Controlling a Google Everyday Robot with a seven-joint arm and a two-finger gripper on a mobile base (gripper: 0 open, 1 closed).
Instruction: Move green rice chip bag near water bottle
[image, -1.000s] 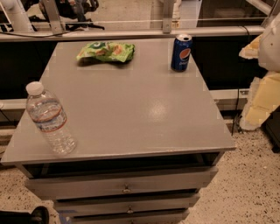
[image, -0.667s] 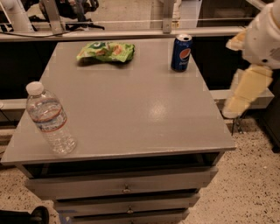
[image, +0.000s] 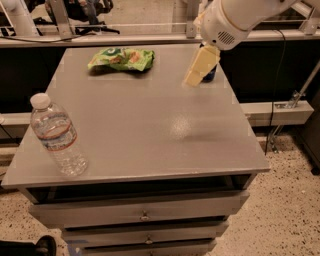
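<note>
Next, I move my gripper to the green rice chip bag and close it on its half nearer the blue soda can (image: 133, 60).
The green rice chip bag (image: 122, 59) lies flat at the back of the grey table (image: 150, 130), left of centre. The water bottle (image: 56, 136), clear with a white cap and a red-banded label, stands at the front left corner. My gripper (image: 201, 66), cream-coloured under the white arm, hangs above the table's back right part, to the right of the bag and apart from it. It holds nothing that I can see.
A blue soda can (image: 211, 76) stands at the back right, almost wholly hidden behind the gripper. The table has drawers (image: 145, 216) below its front edge. A rail and a ledge run behind the table. Speckled floor lies to the right.
The arm has swung in from the right edge of view to above the table's back right, and now covers the soda can. Bag and bottle have not moved.
</note>
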